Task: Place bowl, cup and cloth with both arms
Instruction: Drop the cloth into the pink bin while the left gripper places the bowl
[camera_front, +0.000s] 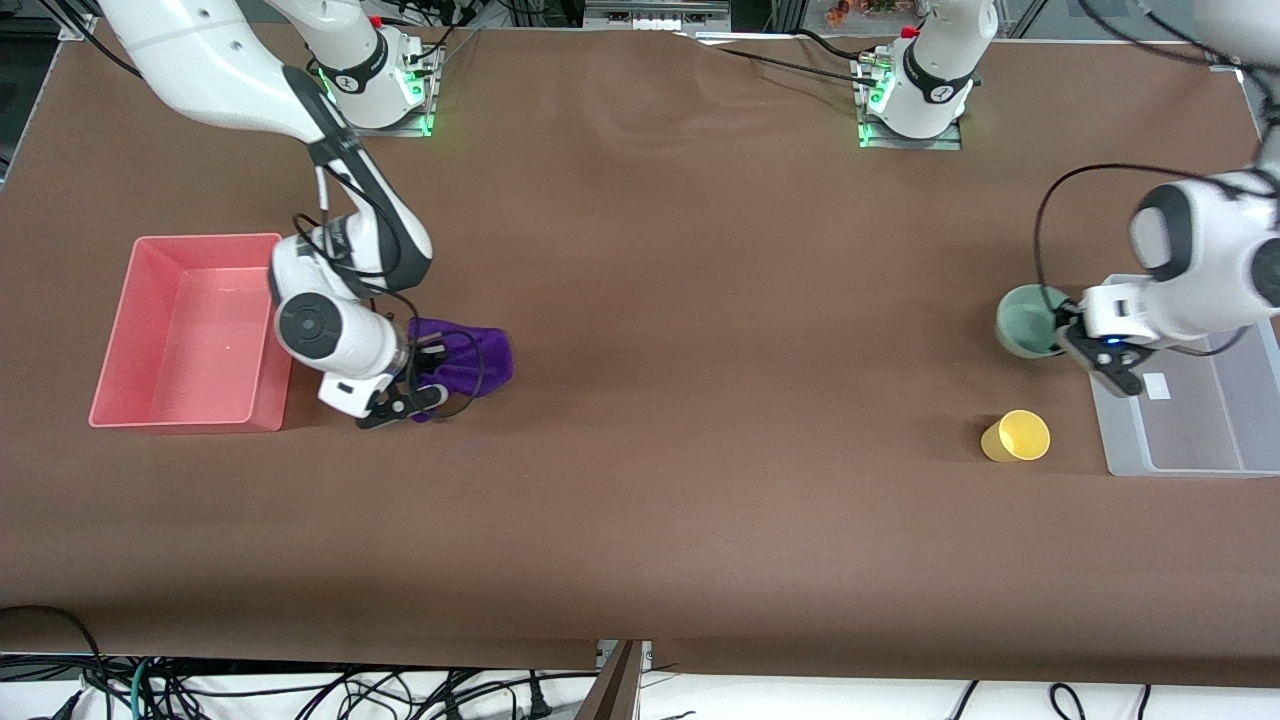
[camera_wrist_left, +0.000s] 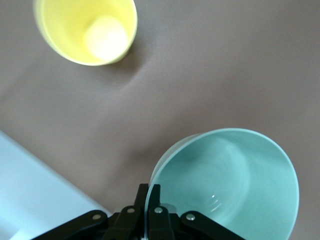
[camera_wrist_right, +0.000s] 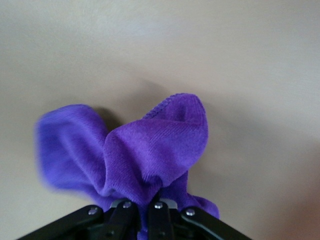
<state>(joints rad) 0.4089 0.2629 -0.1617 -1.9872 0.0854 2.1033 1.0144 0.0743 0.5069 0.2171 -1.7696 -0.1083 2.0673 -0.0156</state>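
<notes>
My right gripper releases the purple cloth next from above the pink bin's bottom (camera_front: 215, 344), so the cloth will drop into the bin.
My left gripper (camera_front: 1068, 335) is shut on the rim of the pale mint-green bowl (camera_front: 1028, 318), one finger inside and one outside, beside the clear bin. The bowl (camera_wrist_left: 225, 185) fills much of the left wrist view, at the gripper (camera_wrist_left: 149, 196). The yellow cup (camera_front: 1015, 436) stands on the table nearer the front camera than the bowl; it also shows in the left wrist view (camera_wrist_left: 87, 30). My right gripper (camera_front: 425, 372) is shut on the purple cloth (camera_front: 468, 360), which bunches up beside the pink bin. In the right wrist view the cloth (camera_wrist_right: 145, 155) rises from the gripper (camera_wrist_right: 142, 207).
A pink rectangular bin (camera_front: 150, 400) stands at the right arm's end of the table. A clear plastic bin (camera_front: 1190, 445) stands at the left arm's end; its corner shows in the left wrist view (camera_wrist_left: 30, 190). The brown table (camera_front: 700, 350) lies between them.
</notes>
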